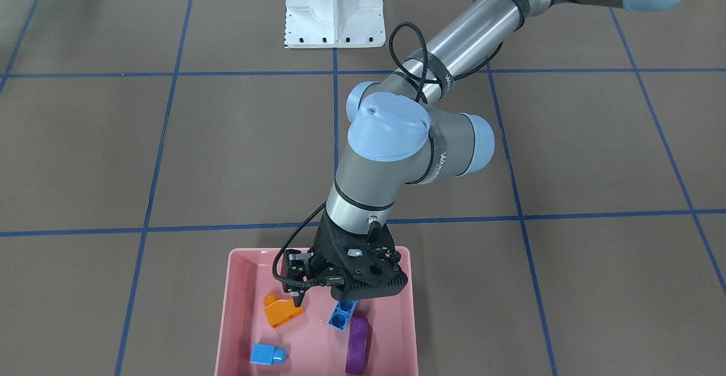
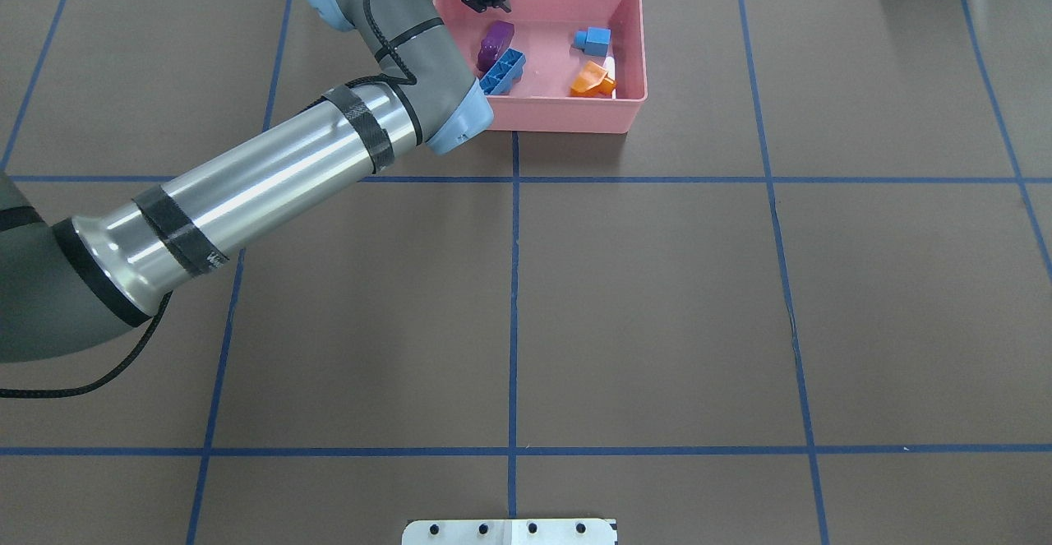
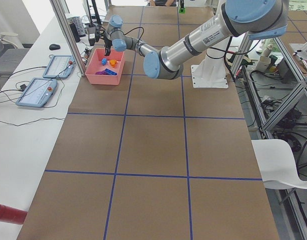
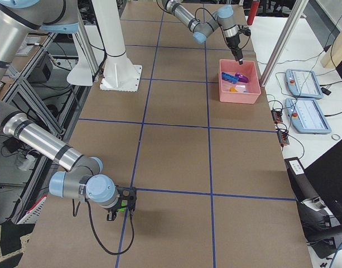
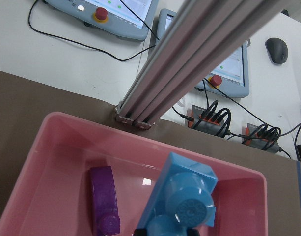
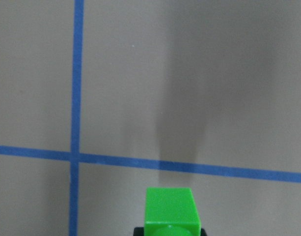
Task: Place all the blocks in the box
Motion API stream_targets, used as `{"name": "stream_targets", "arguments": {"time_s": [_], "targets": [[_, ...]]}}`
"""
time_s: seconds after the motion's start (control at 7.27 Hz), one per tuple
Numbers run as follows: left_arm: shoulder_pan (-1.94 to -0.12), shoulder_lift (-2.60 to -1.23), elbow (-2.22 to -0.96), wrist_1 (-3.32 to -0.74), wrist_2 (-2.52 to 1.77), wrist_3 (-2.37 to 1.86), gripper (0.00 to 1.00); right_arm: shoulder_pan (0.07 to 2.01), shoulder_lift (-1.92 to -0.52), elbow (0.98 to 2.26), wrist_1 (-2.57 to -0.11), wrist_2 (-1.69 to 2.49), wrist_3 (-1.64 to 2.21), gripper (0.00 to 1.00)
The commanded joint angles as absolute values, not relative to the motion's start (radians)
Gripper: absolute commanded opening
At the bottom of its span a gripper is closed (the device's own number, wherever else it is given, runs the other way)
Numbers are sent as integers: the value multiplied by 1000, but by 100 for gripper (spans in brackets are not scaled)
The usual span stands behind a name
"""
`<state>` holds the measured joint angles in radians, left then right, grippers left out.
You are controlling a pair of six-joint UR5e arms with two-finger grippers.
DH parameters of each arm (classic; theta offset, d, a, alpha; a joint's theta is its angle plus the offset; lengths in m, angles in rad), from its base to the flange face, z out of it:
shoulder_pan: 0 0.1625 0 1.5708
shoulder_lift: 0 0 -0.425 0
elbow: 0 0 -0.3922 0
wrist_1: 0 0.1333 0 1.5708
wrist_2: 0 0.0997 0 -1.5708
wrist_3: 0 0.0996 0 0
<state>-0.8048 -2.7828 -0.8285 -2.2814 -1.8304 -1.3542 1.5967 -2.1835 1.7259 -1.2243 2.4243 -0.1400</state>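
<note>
Next, my right gripper lets go of the green brick in the pink box, on the robot-base side of the small blue brick (image 1: 287,308).
The pink box (image 1: 244,285) stands at the table's far edge (image 2: 559,113). In it lie the orange brick (image 1: 281,311), the small blue brick (image 1: 266,355) and the purple brick (image 1: 357,345). My left gripper (image 1: 343,302) is above the box and has let go of the long blue brick (image 1: 342,316). In the left wrist view that brick (image 5: 182,196) fills the bottom middle, with the purple brick (image 5: 103,196) to its left. My right gripper (image 6: 170,232) is shut on the green brick (image 6: 170,211) (image 4: 121,205) and holds it above the table, far from the box.
An aluminium post (image 5: 199,54) rises just beyond the box's far wall, with control panels (image 5: 106,14) and cables behind it. The white robot base (image 1: 334,7) stands at the table's robot side. Blue tape lines cross the brown table (image 6: 74,157).
</note>
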Motion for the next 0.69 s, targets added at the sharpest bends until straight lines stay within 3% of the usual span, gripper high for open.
{"name": "stream_targets", "arguments": {"time_s": [0.0,0.28,0.55], "targets": [[-802,-2755,-891,-2277,-1833,-1358,100,1624,-2047,1966,-1612,2430,-141,0],[-843,-2644,-1027,-2252,-1959,-1353,100,1652,-1673,1993,-2023,2416,-141,0],[-926,-2484,-1187,-2232,-2092,-1344,100,1611,-1223,1868,-2306,2395,-123,0]]}}
